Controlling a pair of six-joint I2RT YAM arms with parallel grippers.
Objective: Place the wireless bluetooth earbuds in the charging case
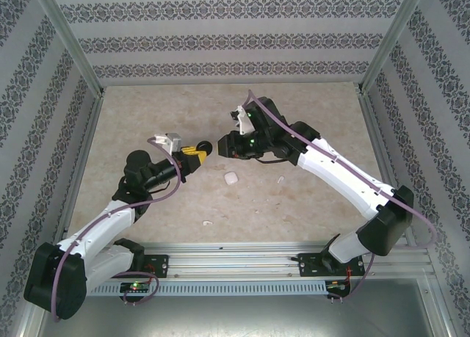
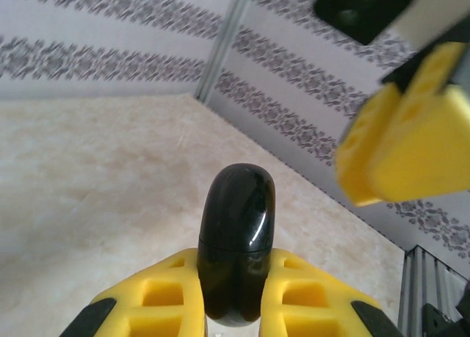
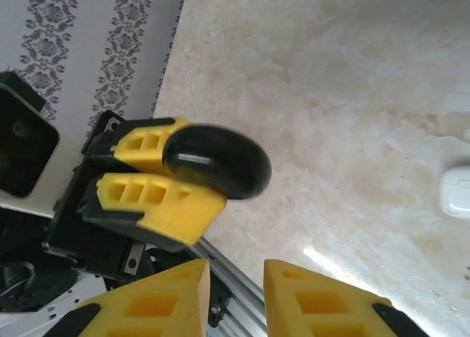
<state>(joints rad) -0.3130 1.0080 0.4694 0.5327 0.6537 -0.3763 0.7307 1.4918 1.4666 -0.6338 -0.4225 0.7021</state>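
Observation:
I will open my left gripper to release the black charging case onto the bare marble tabletop (image 1: 189,176), beside the white rounded piece.
My left gripper (image 1: 197,152) (image 2: 235,267) is shut on a glossy black capsule-shaped charging case (image 1: 205,147) (image 2: 236,234) (image 3: 217,161), lid closed, held above the table. The right gripper (image 1: 223,145) (image 3: 235,296) hovers just right of the case, open, with nothing between its yellow fingers (image 2: 400,135). Two small pale marks show on the tabletop, one (image 1: 280,180) under the right arm and one (image 1: 207,223) near the front rail. The black earbud is out of view.
A larger white rounded piece (image 1: 230,178) (image 3: 455,191) lies on the marble tabletop (image 1: 308,109) below the two grippers. Patterned walls and aluminium posts (image 1: 70,47) enclose the table. A metal rail (image 1: 235,260) runs along the near edge.

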